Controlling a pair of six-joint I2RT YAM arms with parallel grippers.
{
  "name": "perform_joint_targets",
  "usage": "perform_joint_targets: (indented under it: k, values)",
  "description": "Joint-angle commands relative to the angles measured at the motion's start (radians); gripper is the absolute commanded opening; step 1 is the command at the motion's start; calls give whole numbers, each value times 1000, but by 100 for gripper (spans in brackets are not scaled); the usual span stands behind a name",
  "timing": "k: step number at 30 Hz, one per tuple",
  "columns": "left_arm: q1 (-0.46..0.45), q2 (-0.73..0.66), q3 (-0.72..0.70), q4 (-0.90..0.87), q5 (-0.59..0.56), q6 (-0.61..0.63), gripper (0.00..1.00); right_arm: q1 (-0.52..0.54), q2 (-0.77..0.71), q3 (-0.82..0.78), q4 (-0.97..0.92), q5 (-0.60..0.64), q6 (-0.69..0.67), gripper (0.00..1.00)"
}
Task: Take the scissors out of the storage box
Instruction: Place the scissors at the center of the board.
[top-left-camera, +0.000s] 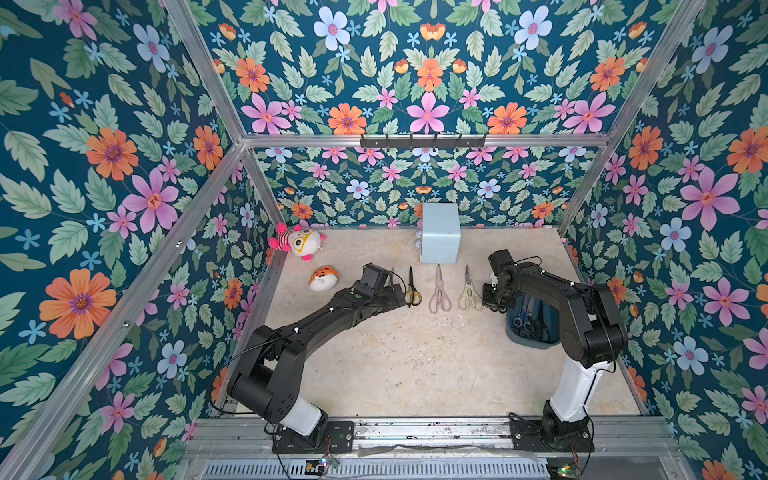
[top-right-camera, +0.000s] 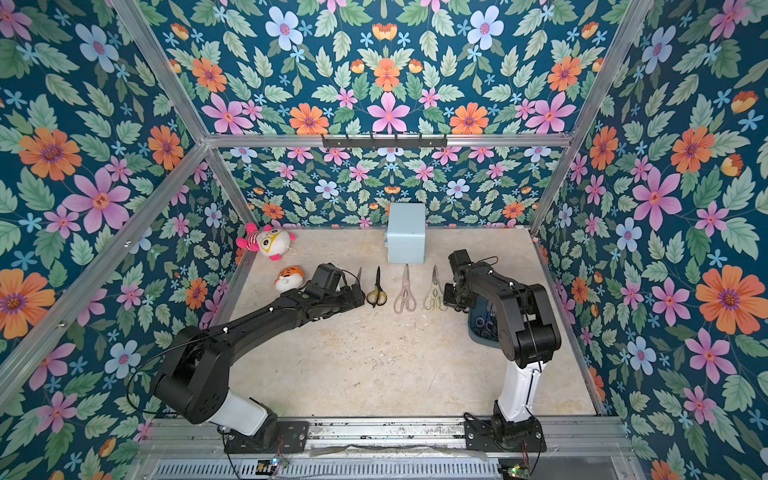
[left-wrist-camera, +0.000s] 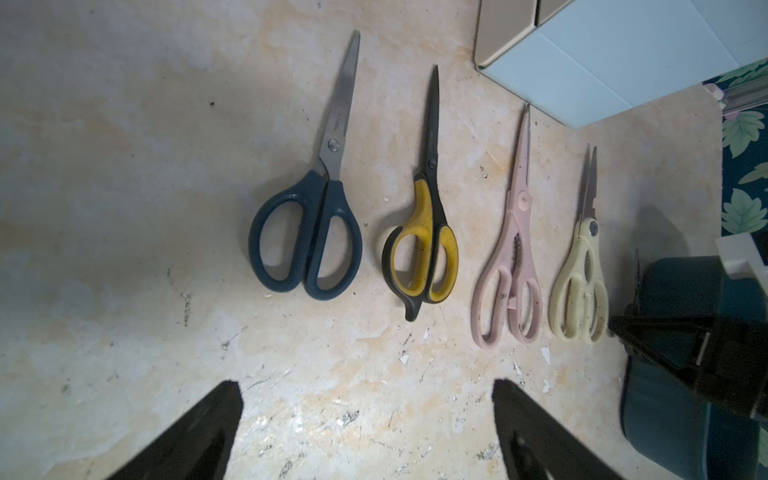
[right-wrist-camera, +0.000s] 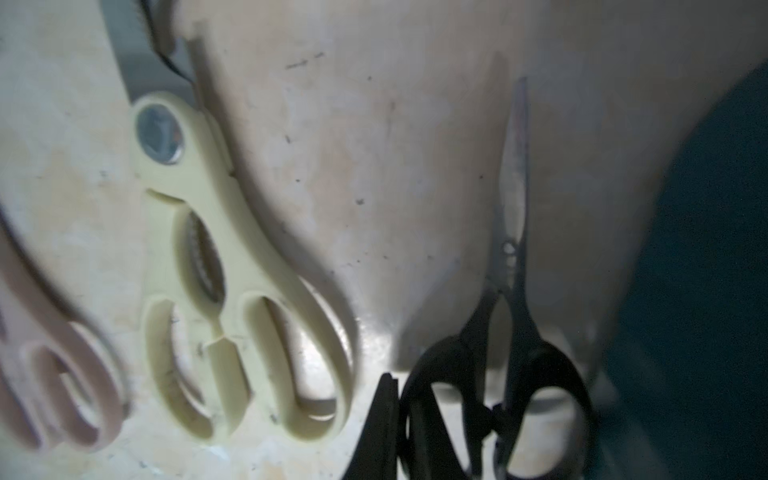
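The black scissors, now held low over the table, will be put down by my right gripper on the table (top-left-camera: 496, 293) (right-wrist-camera: 504, 182) between the cream shears and the storage box.
Four scissors lie in a row on the table: dark blue (left-wrist-camera: 307, 237), yellow-and-black (top-left-camera: 412, 291), pink shears (top-left-camera: 439, 291) and cream shears (top-left-camera: 469, 293). My left gripper (left-wrist-camera: 368, 390) stands open above the table, short of the dark blue pair's handles, with nothing between its fingers. Right of the cream shears, my right gripper (right-wrist-camera: 401, 415) is shut on a handle ring of black scissors (right-wrist-camera: 511, 332), low over the table with blades pointing away. Right of that gripper stands the dark teal storage box (top-left-camera: 528, 338), several scissors (top-left-camera: 530, 322) still in it, partly hidden by the right arm.
A pale blue cube box (top-left-camera: 440, 232) stands at the back, just beyond the row's blade tips. Two plush toys (top-left-camera: 297, 243) (top-left-camera: 323, 278) lie at the back left near the left arm. Floral walls and aluminium posts close in the table.
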Motion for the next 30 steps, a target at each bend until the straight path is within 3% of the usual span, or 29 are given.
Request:
perform_joint_targets:
  k: [1,16,30]
  values:
    - [2,2,9,-3,-8,0,98,0,15,5,-30,90,-31,0]
    - [2,-10,-5,-4,-16,-5,98,-4,61,8,47,16,-44,0]
    - [3,-15,-12,-3,-22,-5,98,-5,79,63,39,-17,-53,25]
